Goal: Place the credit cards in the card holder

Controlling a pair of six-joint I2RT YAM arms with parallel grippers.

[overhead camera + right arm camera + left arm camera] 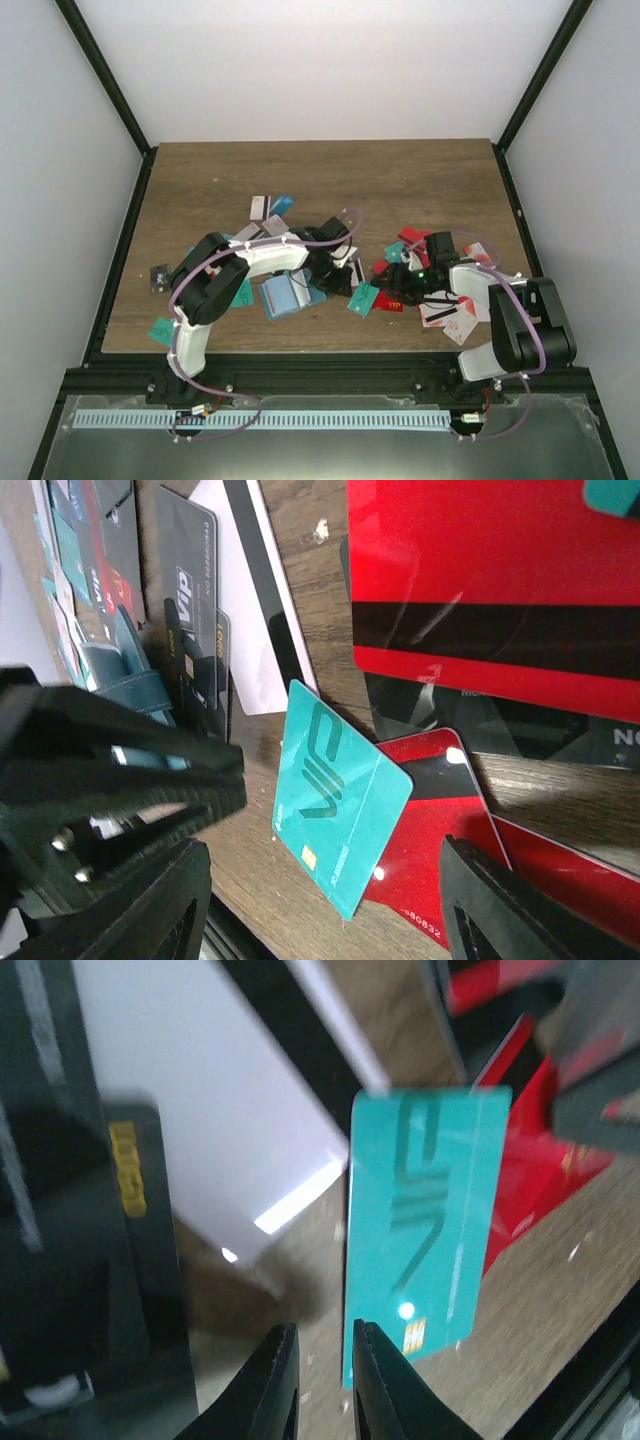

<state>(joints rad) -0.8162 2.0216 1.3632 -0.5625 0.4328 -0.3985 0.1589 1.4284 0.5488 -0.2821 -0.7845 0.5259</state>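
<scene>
My right gripper is to close next on the long edge [373,302] [384,842] of the teal card, on the side that rests on the red card.
The card holder [283,296] lies open on the table, teal-blue, just left of my left gripper [350,283]. A teal-green card [425,1230] marked VIP rests with its far side propped on a red card [440,850]. My left gripper [325,1360] stands at that card's left edge, its jaws only a narrow gap apart with bare wood between them. My right gripper [330,900] is partly open, its fingers straddling the same teal card [340,805]. Several more credit cards [412,240] in red, black and white lie scattered around both grippers.
A white card [220,1110] and a black card with gold lettering [130,1240] lie left of my left gripper. A large red striped card [490,570] lies beyond the right gripper. More cards sit at the back [268,207] and at the front left edge [160,330].
</scene>
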